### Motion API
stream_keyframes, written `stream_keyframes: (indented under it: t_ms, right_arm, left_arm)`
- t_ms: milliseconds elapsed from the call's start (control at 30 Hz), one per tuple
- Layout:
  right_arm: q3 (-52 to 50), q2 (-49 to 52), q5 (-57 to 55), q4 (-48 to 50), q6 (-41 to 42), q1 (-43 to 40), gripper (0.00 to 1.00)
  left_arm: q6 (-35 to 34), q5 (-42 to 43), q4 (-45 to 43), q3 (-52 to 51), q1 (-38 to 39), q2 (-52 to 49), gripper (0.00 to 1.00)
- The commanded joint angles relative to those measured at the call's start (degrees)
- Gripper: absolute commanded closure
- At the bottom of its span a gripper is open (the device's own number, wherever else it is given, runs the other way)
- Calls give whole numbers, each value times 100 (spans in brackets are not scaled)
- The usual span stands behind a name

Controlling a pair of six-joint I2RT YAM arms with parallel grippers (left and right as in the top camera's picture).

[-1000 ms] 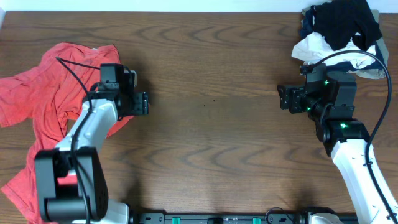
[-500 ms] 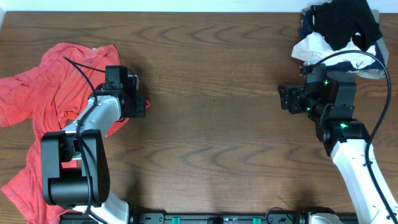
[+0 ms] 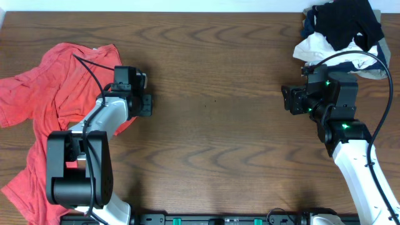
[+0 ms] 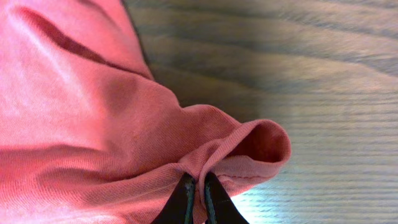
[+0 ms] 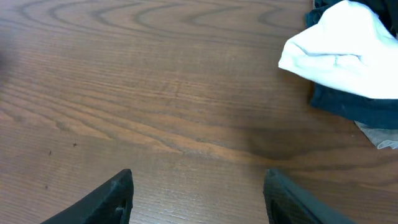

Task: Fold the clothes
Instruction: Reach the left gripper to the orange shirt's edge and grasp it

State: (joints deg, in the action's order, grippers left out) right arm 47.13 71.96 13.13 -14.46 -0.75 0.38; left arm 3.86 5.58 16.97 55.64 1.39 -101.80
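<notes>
Next, the left gripper releases the T-shirt's edge in the air [image 3: 269, 119] above the bare wood, just short of the right gripper's fingers.
The clothes, one coral-red T-shirt [image 3: 53, 94], lie crumpled at the table's left side, with a strip running down toward the front left corner. My left gripper [image 3: 144, 104] is at the shirt's right edge. In the left wrist view the gripper [image 4: 198, 185] is shut on a rolled fold of the shirt's hem [image 4: 249, 149], red cloth pinched between its dark fingers [image 4: 182, 202]. My right gripper [image 3: 286, 99] hovers over bare wood at the right, pointing left. Seen from the right wrist it [image 5: 199, 186] is open with nothing between its fingers.
A heap of black, white, navy and tan garments [image 3: 340, 28] sits at the back right corner, just behind my right arm; its white piece [image 5: 348, 56] shows at the upper right in the right wrist view. Dark wood table [image 3: 212, 75] spans between the arms.
My left gripper has closed on the shirt's right edge and shifted slightly to the right. The right arm has hardly moved.
</notes>
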Motion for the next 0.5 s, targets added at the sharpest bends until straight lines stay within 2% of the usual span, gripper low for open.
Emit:
stream_keyframes:
  t_ms: [0, 233, 467]
  right_arm:
    - [85, 33, 39, -9, -61, 107, 37]
    - [85, 33, 39, 0, -59, 107, 39]
    - [85, 33, 17, 0, -46, 101, 41]
  left_arm:
    - [-20, -2, -107, -61, 192, -96, 94]
    - [-114, 168, 11, 417, 968, -63, 94]
    - [-114, 258, 442, 1698, 2061, -39, 94]
